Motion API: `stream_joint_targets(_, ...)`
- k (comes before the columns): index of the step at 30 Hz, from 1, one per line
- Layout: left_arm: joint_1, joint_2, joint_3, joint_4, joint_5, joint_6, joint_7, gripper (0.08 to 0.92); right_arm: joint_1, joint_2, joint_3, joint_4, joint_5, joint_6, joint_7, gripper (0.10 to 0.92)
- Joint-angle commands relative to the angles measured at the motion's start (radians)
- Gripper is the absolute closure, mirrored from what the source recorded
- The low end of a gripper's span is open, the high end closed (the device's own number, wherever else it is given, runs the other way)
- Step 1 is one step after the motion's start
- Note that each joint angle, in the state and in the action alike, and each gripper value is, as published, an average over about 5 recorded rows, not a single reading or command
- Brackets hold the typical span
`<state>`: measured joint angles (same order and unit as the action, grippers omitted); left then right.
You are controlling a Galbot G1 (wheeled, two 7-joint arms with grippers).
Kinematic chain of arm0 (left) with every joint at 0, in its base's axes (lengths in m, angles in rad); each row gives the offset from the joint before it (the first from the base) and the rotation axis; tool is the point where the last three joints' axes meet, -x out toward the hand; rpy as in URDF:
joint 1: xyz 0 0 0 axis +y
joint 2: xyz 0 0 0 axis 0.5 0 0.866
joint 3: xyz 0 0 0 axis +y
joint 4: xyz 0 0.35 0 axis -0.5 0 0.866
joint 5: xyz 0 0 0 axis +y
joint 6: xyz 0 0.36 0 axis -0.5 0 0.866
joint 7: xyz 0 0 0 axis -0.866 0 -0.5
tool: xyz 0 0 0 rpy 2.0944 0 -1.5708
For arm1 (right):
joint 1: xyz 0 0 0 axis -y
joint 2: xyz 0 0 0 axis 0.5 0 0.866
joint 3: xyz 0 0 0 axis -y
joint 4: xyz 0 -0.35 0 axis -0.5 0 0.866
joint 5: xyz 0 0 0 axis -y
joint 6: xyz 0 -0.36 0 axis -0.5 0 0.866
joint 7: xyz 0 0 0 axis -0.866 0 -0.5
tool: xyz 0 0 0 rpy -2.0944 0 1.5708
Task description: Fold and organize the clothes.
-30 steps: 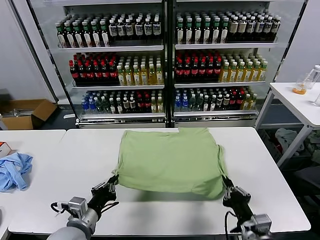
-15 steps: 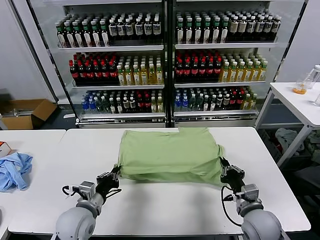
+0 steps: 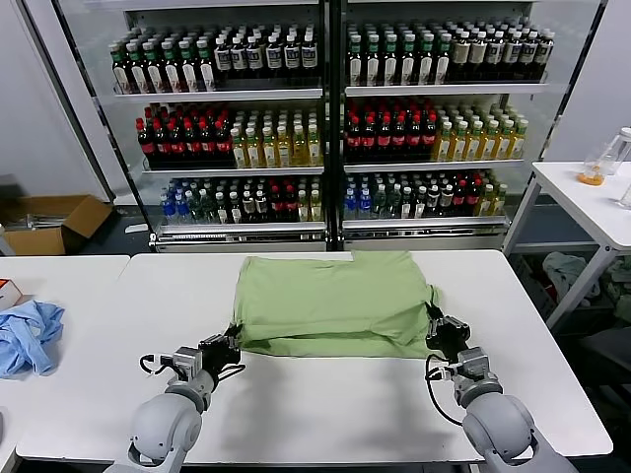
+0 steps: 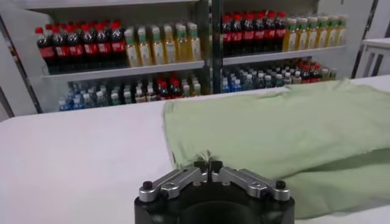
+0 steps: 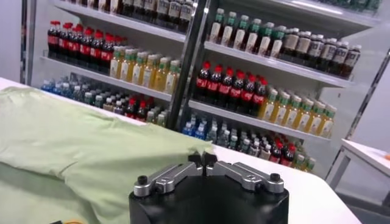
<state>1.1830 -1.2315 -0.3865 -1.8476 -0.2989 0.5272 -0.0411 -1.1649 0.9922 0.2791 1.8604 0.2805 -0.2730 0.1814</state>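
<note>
The shirt's far edge lies by the table's far edge, so my left gripper and my right gripper will regrip the shirt's near corners [image 3: 252,345] and drag it closer.
The light green shirt [image 3: 335,301] lies on the white table [image 3: 325,409], its near part doubled back over the rest. My left gripper [image 3: 232,341] is shut on the shirt's near left corner, low over the table. My right gripper [image 3: 435,323] is starting to open at the near right corner. In the left wrist view the gripper [image 4: 208,164] pinches green cloth [image 4: 286,134]. In the right wrist view the gripper [image 5: 202,158] pinches the cloth's edge [image 5: 79,146]. Buttons and print are hidden.
A light blue cloth [image 3: 28,335] lies on the neighbouring table at far left. Shelves of bottles [image 3: 325,118] stand behind the table. Another white table [image 3: 592,202] is at the right. A cardboard box [image 3: 54,222] sits on the floor at left.
Both grippers have carried the shirt's near edge forward, away from me, and lower. The lifted fold has come down onto the shirt, and the cloth lies flatter.
</note>
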Motion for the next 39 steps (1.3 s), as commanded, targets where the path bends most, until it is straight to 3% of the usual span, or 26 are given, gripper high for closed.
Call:
stream_joint_targets(1, 0.021, -0.013, -0.015, -0.006, 0.011, -0.001, -0.012, 0.780, -0.051, 0.002, 0.028, 0.046, -0.017, -0.002, -0.014, 0.724)
stream_joint_targets(9, 0.056, -0.021, -0.036, -0.008, 0.002, -0.008, -0.023, 0.555, -0.185, 0.012, 0.109, 0.124, 0.055, -0.056, 0.041, 0.508)
stream_joint_targets(17, -0.002, -0.016, -0.023, 0.083, -0.013, -0.006, -0.022, 0.321, -0.152, 0.043, 0.103, 0.037, 0.184, -0.176, 0.096, 0.277)
stream_joint_targets(21, -0.014, -0.012, -0.016, 0.102, -0.013, 0.001, -0.020, 0.219, -0.109, 0.053, 0.081, 0.006, 0.230, -0.213, 0.112, 0.215)
stream_joint_targets(24, -0.016, -0.010, -0.013, 0.107, -0.017, 0.010, -0.015, 0.186, -0.095, 0.055, 0.069, -0.005, 0.260, -0.234, 0.120, 0.256)
stream_joint_targets(27, -0.014, -0.008, -0.010, 0.105, -0.029, 0.020, -0.006, 0.217, -0.092, 0.053, 0.063, -0.006, 0.278, -0.240, 0.122, 0.337)
stream_joint_targets(39, -0.009, -0.006, -0.016, 0.086, -0.157, 0.051, 0.050, 0.572, -0.109, 0.020, 0.071, 0.015, 0.289, -0.221, 0.097, 0.684)
